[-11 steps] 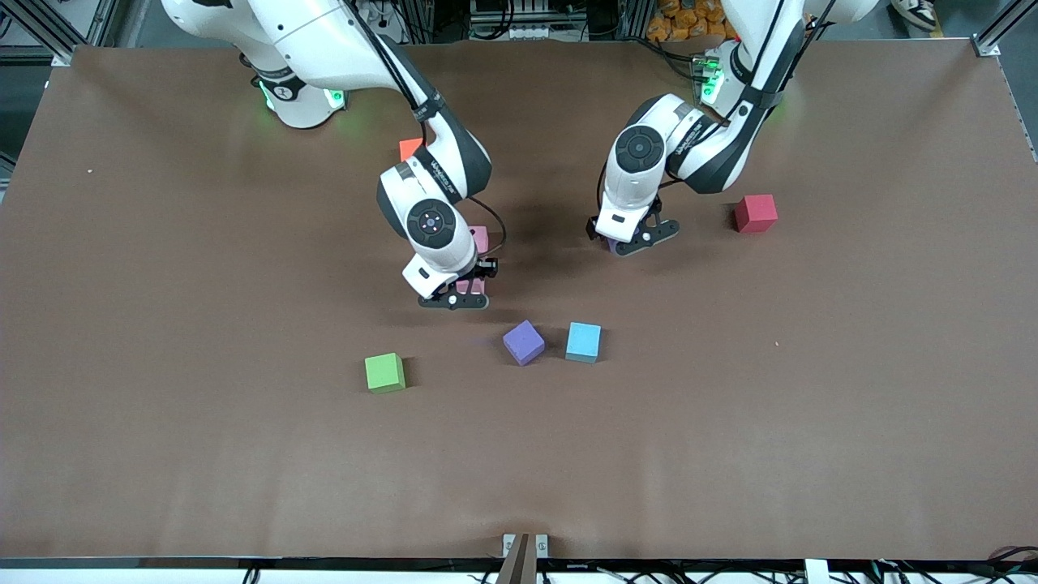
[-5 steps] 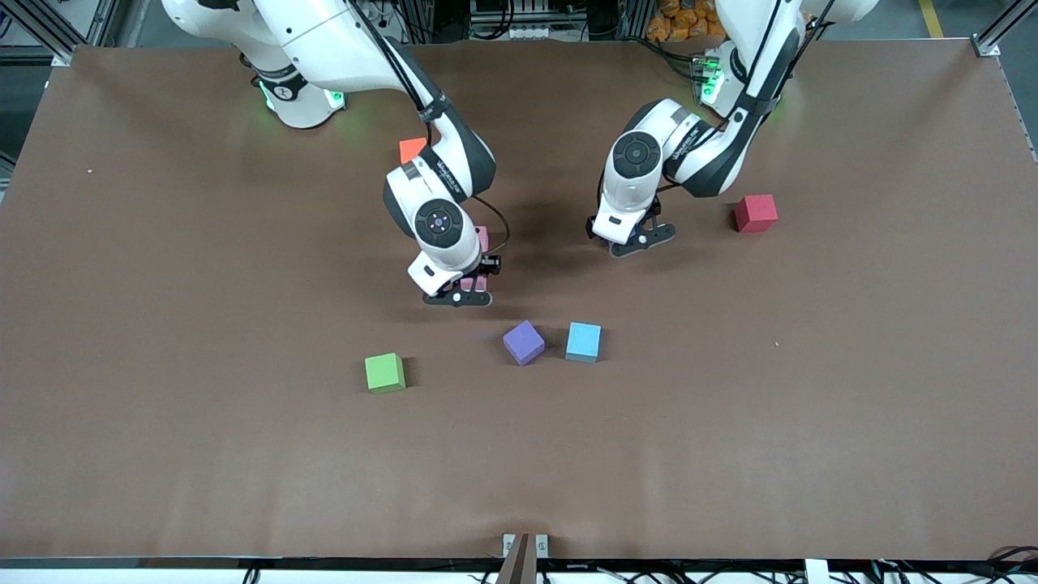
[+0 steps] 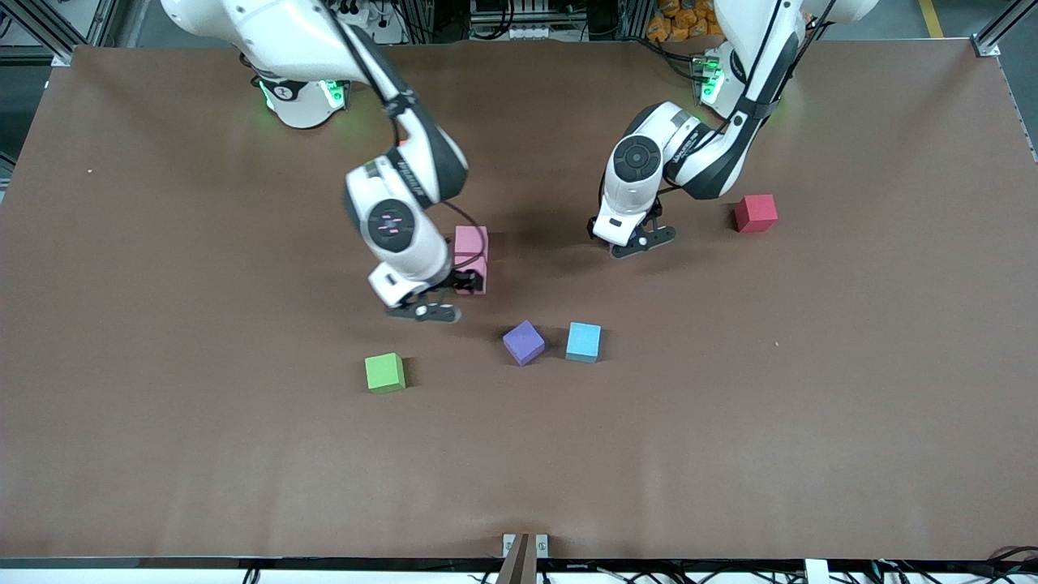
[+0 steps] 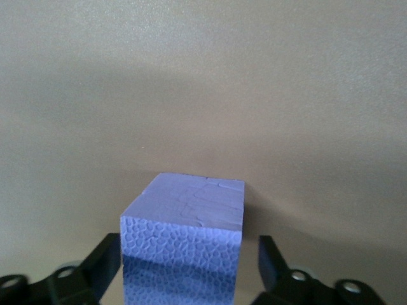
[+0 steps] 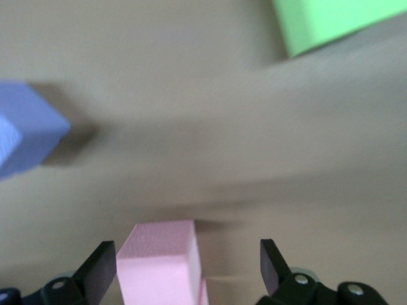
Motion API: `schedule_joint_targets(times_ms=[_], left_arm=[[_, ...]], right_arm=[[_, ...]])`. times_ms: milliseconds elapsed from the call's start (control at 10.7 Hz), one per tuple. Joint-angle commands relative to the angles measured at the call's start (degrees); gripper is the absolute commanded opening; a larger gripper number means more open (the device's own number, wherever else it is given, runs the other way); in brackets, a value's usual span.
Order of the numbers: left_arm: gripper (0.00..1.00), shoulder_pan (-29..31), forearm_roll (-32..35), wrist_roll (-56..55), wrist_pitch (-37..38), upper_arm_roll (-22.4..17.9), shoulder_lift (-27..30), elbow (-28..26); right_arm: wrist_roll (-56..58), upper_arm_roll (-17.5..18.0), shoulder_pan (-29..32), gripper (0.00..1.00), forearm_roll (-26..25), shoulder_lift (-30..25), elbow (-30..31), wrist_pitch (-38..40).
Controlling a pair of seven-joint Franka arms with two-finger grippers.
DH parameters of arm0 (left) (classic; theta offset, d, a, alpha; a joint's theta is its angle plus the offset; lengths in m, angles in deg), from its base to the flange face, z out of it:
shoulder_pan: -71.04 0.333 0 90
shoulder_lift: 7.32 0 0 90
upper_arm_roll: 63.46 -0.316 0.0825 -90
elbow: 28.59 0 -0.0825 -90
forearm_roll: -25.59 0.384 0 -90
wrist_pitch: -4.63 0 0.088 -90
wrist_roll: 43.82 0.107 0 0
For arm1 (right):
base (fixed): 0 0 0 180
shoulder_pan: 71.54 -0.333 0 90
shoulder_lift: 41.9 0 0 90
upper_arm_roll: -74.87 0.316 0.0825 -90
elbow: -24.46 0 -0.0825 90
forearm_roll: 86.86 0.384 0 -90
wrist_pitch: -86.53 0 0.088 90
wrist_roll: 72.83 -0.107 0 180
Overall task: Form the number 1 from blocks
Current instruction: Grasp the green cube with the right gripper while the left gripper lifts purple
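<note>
Next, my right gripper goes to the green block, the loose block nearest the front camera, and closes on the green block's opposite sides (image 3: 385, 373) (image 5: 340, 22).
Two pink blocks (image 3: 471, 243) lie touching in a short line, one nearer to the front camera than the other. My right gripper (image 3: 422, 311) stands open just beside the nearer one; in its wrist view the pink block (image 5: 162, 267) shows between the spread fingers, close up against the left finger, with a gap only on the right side. My left gripper (image 3: 635, 243) is low over the table and open around a purple block (image 4: 184, 235), which its hand hides in the front view. A second purple block (image 3: 524, 342), a light blue block (image 3: 583, 341), a green block (image 3: 384, 372) and a red block (image 3: 756, 213) lie loose. The orange block is hidden by the right arm.
The brown table (image 3: 730, 446) is bare between the loose blocks and the front camera. The right wrist view also shows the green block (image 5: 331, 22) and the loose purple block (image 5: 25, 136).
My right gripper has shifted slightly off the pink blocks toward the right arm's end, uncovering more of both; its arm now hides the orange block. The left gripper has barely moved.
</note>
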Motion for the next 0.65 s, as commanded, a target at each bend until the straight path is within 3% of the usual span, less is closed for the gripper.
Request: schedule_joint_targets(times_ms=[0, 373, 560], left_arm=[[0.00, 0.78, 0.25, 3.42, -0.31, 0.51, -0.77, -0.06], [0.00, 0.26, 0.25, 2.38, 2.92, 1.47, 1.41, 1.86], [0.00, -0.18, -0.18, -1.13, 9.33, 5.42, 0.37, 8.87]], right_arm=[[8.15, 0.54, 5.87, 1.00, 0.77, -1.38, 1.28, -0.43], [19.69, 0.45, 13.78, 1.00, 0.34, 5.02, -7.49, -0.26], [21.99, 0.37, 15.12, 1.00, 0.60, 6.95, -10.13, -0.60]])
